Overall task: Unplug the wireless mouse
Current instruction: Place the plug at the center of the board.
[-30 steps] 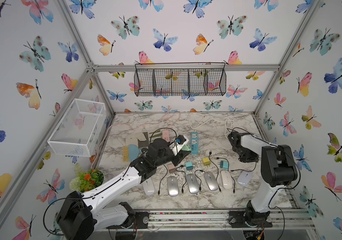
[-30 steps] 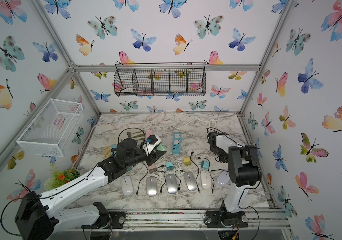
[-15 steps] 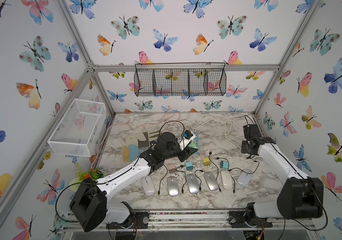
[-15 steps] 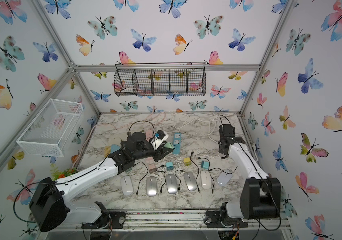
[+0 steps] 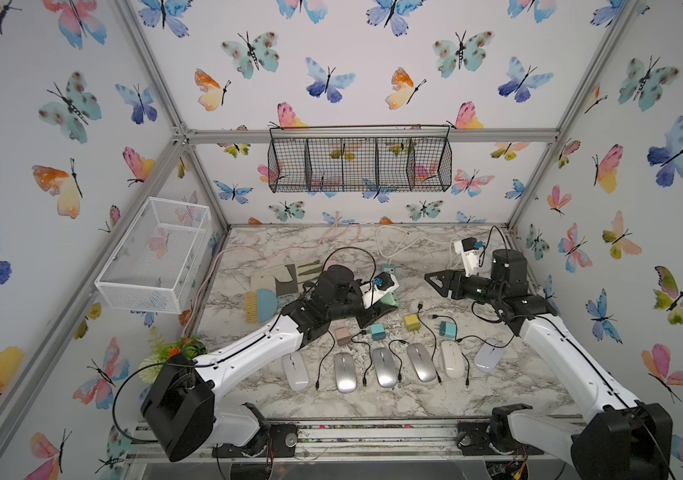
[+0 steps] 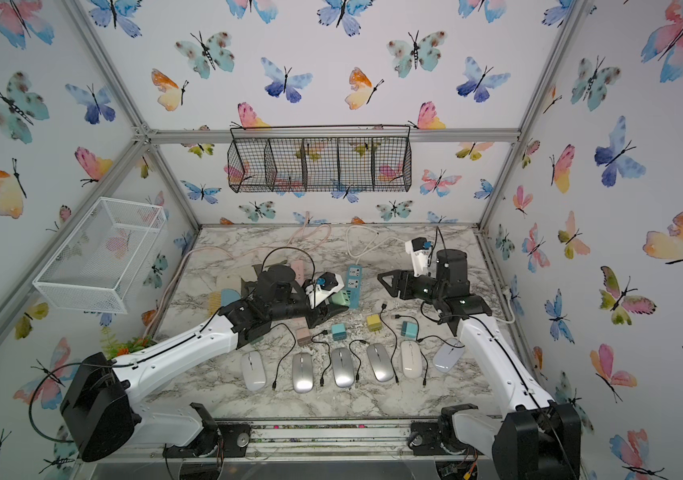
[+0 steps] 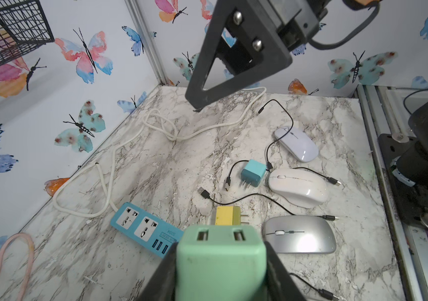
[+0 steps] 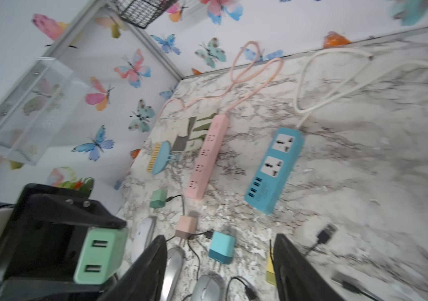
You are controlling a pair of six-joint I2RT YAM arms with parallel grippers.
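The robot's right gripper should close on the USB-port end (image 5: 392, 300) (image 8: 99, 255) of the mint-green charger, as that end sticks out from the left gripper's fingers.
Several wireless mice lie in a row near the table's front, from a white mouse (image 5: 295, 370) to a lavender mouse (image 5: 488, 354), with loose black cables between them. My left gripper (image 5: 381, 305) (image 7: 220, 273) is shut on a mint-green charger (image 7: 220, 260) (image 8: 98, 256) held above the table; both of its USB ports are empty. To its right, my right gripper (image 5: 431, 279) (image 8: 220, 271) hangs open in the air with nothing between its fingers. Below it lie a teal charger (image 8: 222, 247) and the silver mice.
Pink (image 5: 343, 336), yellow (image 5: 412, 322) and teal (image 5: 447, 329) chargers sit behind the mice. A blue power strip (image 6: 354, 282) and a pink power strip (image 8: 207, 156) lie mid-table, and a blue brush (image 5: 262, 305) at the left. A white basket (image 5: 156, 253) hangs on the left wall.
My right arm has unfolded from the back right and now points left toward the middle, with its jaws wider apart. My left gripper has shifted slightly right, still holding the green charger.
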